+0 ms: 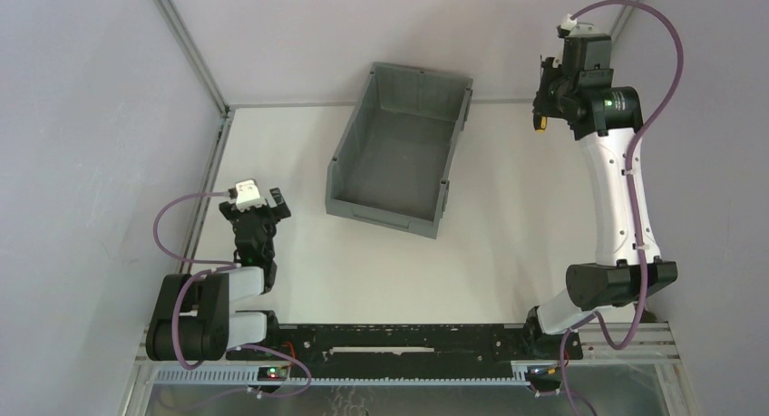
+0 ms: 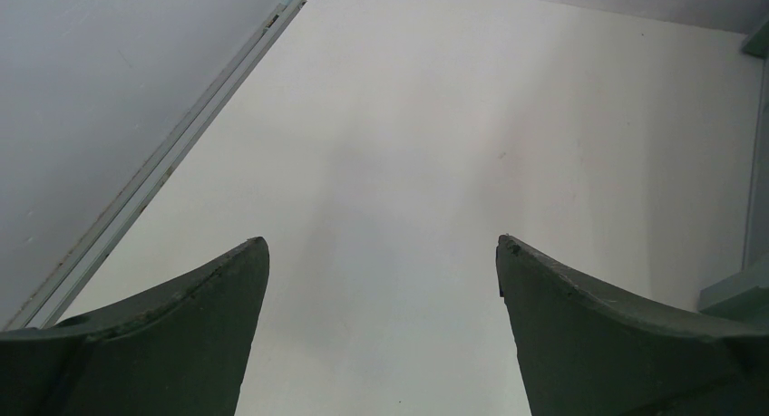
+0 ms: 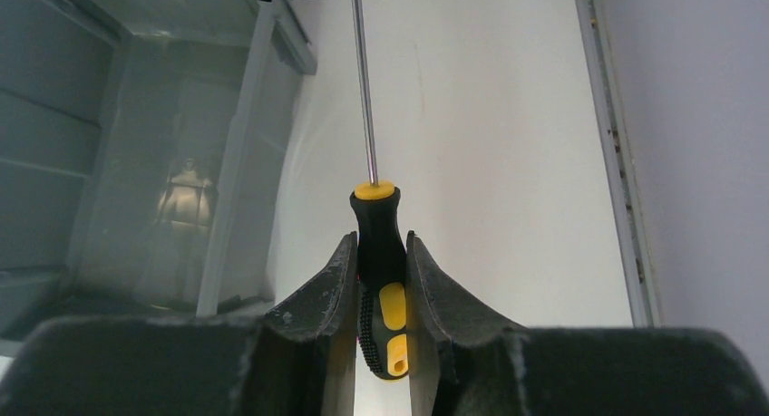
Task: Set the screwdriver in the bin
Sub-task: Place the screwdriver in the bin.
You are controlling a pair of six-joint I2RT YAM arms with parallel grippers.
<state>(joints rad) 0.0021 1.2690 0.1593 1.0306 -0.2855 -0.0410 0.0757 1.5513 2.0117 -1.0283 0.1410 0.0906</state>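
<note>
My right gripper is going to set the screwdriver down on the middle of the bin's bottom (image 1: 413, 157), a little toward the bin's nearest side.
My right gripper (image 3: 381, 244) is shut on the screwdriver (image 3: 379, 253), clamping its black and yellow handle; the thin shaft points away from the camera. In the top view the right gripper (image 1: 547, 103) is raised at the far right, and only the yellow handle end (image 1: 540, 124) shows below it. The grey ribbed bin (image 1: 399, 149) stands in the middle of the table, to the left of that gripper; its wall (image 3: 109, 162) fills the left of the right wrist view. My left gripper (image 1: 263, 203) is open and empty over the table at the near left (image 2: 381, 248).
A metal frame rail (image 1: 213, 162) runs along the table's left edge and shows in the left wrist view (image 2: 172, 162). Another rail (image 3: 617, 162) borders the right edge by the grey wall. The bin's corner (image 2: 744, 289) sits at the right of the left wrist view.
</note>
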